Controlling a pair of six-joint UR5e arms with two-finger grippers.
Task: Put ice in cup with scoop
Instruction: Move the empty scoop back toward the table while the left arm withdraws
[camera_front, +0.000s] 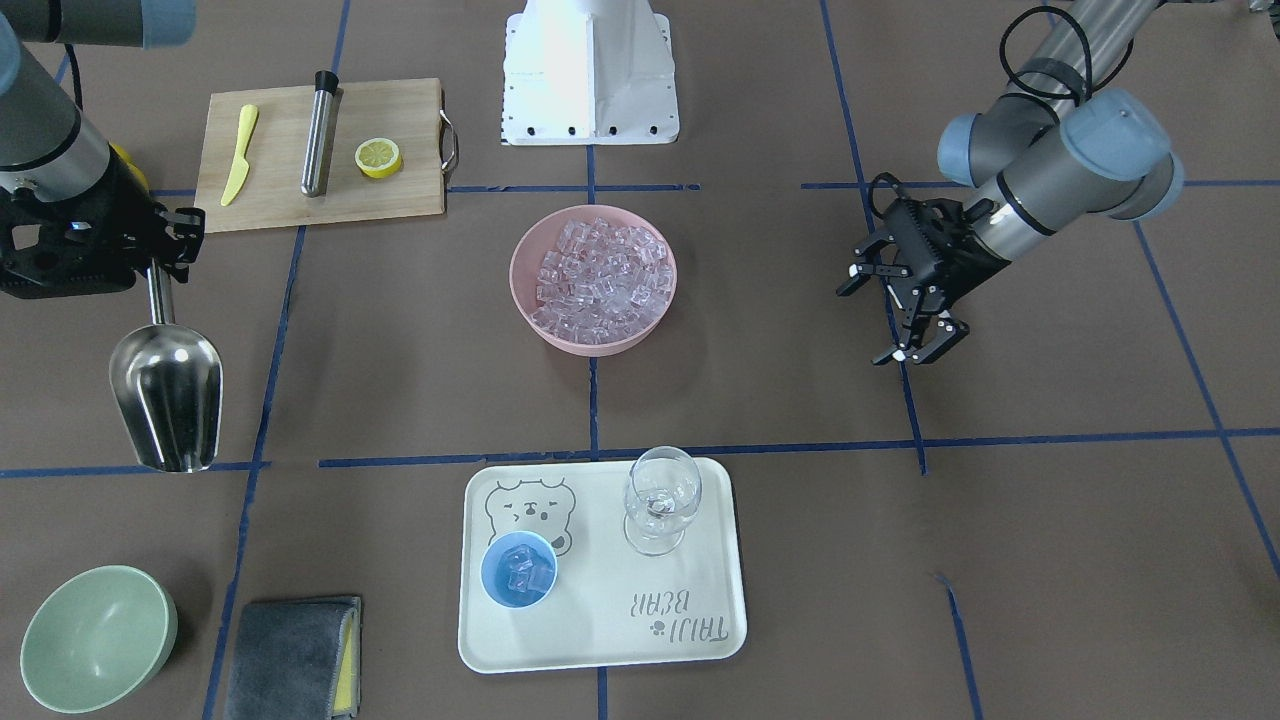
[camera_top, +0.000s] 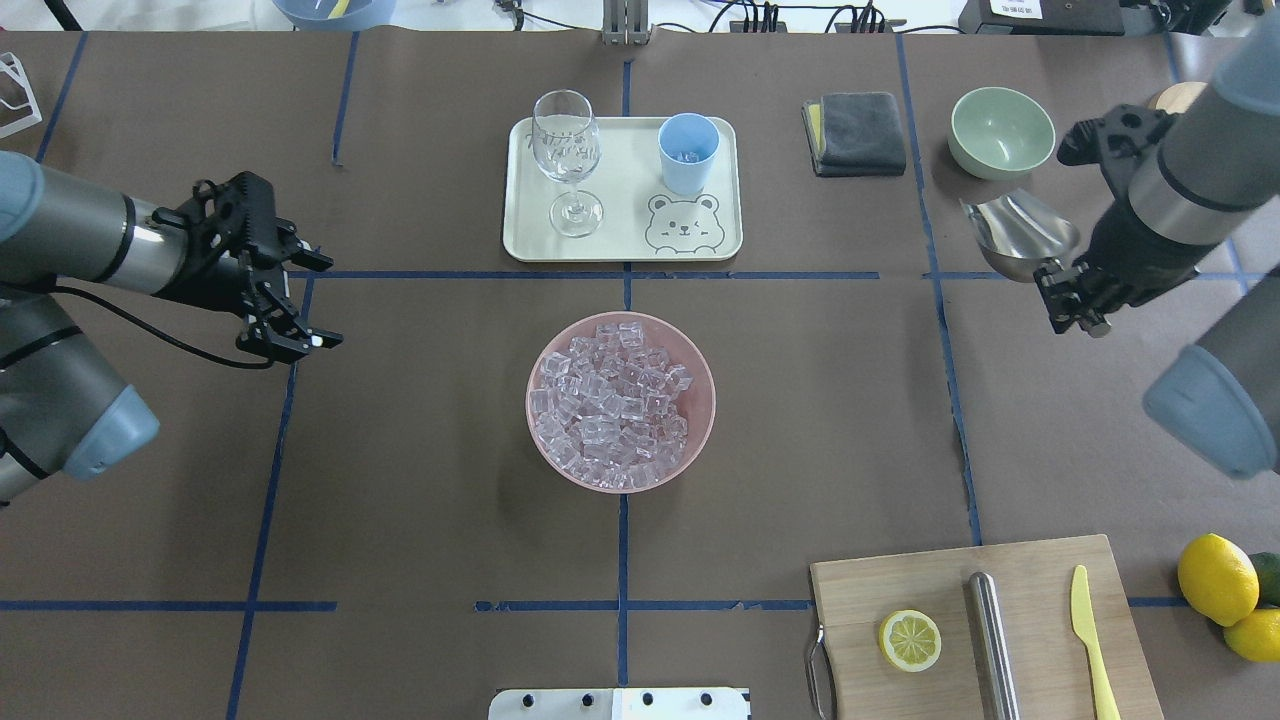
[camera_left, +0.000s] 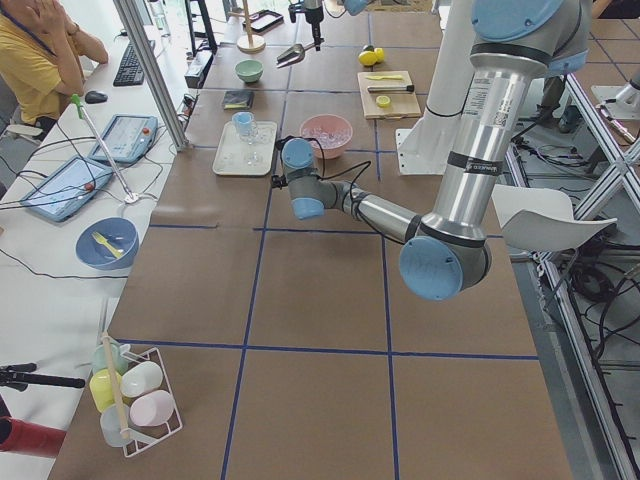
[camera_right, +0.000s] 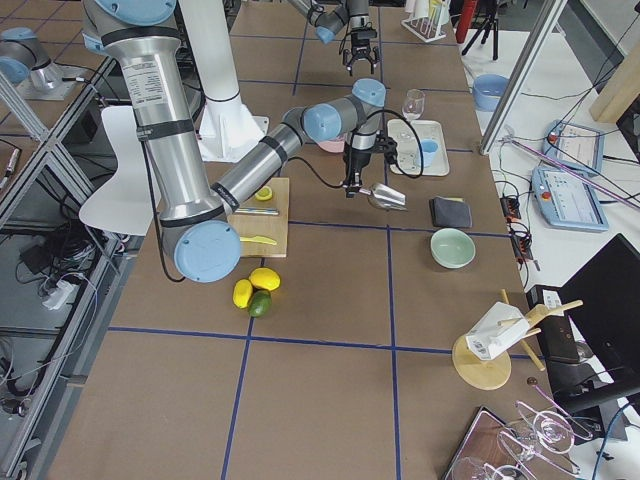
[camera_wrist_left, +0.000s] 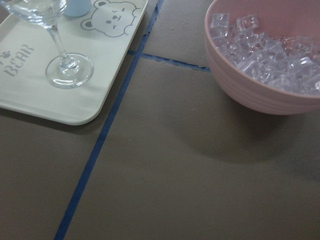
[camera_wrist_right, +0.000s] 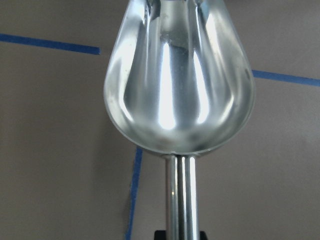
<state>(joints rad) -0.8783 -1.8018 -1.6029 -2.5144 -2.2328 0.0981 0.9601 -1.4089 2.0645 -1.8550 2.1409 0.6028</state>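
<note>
The robot's right gripper needs to set the steel scoop down on the bare table (camera_front: 200, 355) (camera_wrist_right: 217, 165) between the cutting board and the green bowl.
My right gripper (camera_front: 160, 262) (camera_top: 1068, 292) is shut on the thin handle of the steel scoop (camera_front: 168, 395) (camera_top: 1015, 232) (camera_wrist_right: 179, 75) and holds it above the table; its trough is empty. The light-blue cup (camera_front: 518, 570) (camera_top: 688, 152) stands on the bear tray (camera_front: 620, 610) (camera_top: 620, 200) with a few ice cubes in it. The pink bowl (camera_front: 530, 300) (camera_top: 700, 440) (camera_wrist_left: 250, 95) at mid table is heaped with ice (camera_front: 598, 280) (camera_top: 612, 405) (camera_wrist_left: 270, 55). My left gripper (camera_front: 912, 325) (camera_top: 300, 300) is open and empty, off to the side.
A clear wine glass (camera_front: 660, 500) (camera_top: 568, 150) (camera_wrist_left: 55, 45) stands on the tray beside the cup. A green bowl (camera_front: 95, 640) (camera_top: 1000, 130) and a grey cloth (camera_front: 290, 655) (camera_top: 858, 132) lie near the scoop. A cutting board (camera_front: 280, 190) (camera_top: 860, 620) holds a half lemon, steel cylinder and yellow knife.
</note>
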